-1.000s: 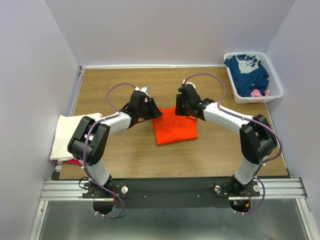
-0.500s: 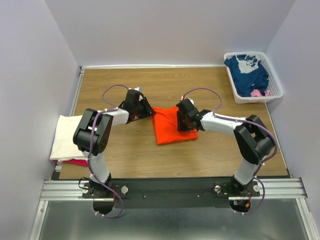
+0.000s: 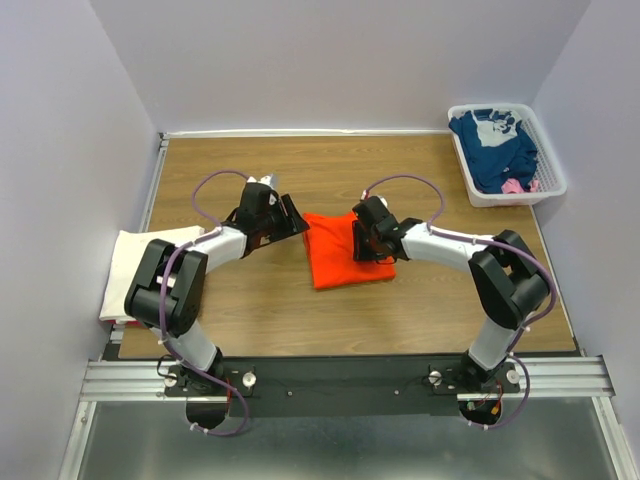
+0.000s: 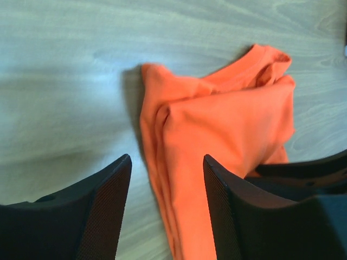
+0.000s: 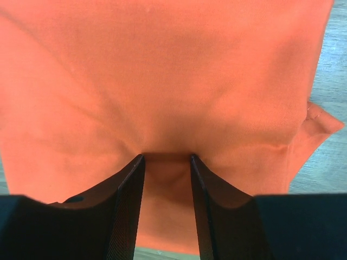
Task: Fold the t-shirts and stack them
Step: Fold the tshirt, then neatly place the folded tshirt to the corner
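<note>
The robot's left gripper is by the far corner of the folded orange t-shirt, so it should pinch the middle of the t-shirt's side (image 3: pixel 313 253) before it carries the t-shirt to the stack.
The bright orange t-shirt (image 3: pixel 340 258) lies folded in a rough square at the table's middle. My right gripper (image 3: pixel 372 243) stands on its right part. In the right wrist view its fingertips (image 5: pixel 166 157) press into the orange cloth (image 5: pixel 162 70), still apart, with no cloth pinched between them. My left gripper (image 3: pixel 297 222) is open just left of the shirt's far left corner. In the left wrist view (image 4: pixel 167 158) the shirt's folded edge (image 4: pixel 227 114) lies between the spread fingers, untouched. A cream-white t-shirt (image 3: pixel 135 268) lies folded at the left edge over a magenta-pink one (image 3: pixel 143 323).
A white slotted basket (image 3: pixel 556 186) stands at the back right corner, holding a navy blue t-shirt with white print (image 3: pixel 495 145) and a bit of pink cloth (image 3: pixel 513 186). Walls close in the table on three sides.
My left gripper has drawn back to the left, off the orange shirt. My right gripper came down from the shirt's far edge onto its right part, then stayed there.
</note>
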Controlling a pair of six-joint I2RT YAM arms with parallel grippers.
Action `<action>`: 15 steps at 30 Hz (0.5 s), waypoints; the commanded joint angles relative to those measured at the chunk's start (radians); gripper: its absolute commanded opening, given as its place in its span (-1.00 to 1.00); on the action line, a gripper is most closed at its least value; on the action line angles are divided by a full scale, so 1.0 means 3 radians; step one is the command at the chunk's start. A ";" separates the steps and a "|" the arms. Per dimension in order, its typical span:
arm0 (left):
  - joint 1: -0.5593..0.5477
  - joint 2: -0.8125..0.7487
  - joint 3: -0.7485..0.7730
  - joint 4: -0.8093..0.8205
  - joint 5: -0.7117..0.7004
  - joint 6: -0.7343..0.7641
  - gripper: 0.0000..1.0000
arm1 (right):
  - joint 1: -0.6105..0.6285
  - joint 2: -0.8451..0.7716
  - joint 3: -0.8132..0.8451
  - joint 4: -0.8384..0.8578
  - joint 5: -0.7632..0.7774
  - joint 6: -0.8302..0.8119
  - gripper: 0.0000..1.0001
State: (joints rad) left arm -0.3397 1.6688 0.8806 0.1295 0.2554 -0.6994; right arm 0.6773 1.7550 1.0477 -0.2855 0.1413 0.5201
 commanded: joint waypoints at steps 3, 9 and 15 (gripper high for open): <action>-0.0013 -0.0117 -0.0287 -0.0110 0.0156 0.0092 0.30 | -0.0003 -0.0174 0.0148 -0.0091 -0.0067 0.0040 -0.07; -0.0161 -0.0010 -0.0358 -0.0008 0.0227 -0.0010 0.31 | -0.0003 -0.0271 0.0225 -0.0096 -0.0031 0.0051 -0.05; -0.0401 0.0225 -0.0302 0.0064 0.0243 -0.0128 0.27 | -0.0003 -0.0353 0.0235 -0.0096 -0.0001 0.0046 -0.05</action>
State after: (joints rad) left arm -0.4267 1.6806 0.7876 0.1421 0.3031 -0.7124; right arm 0.6773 1.6806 1.0935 -0.2947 0.1368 0.5236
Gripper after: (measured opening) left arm 0.643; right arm 0.474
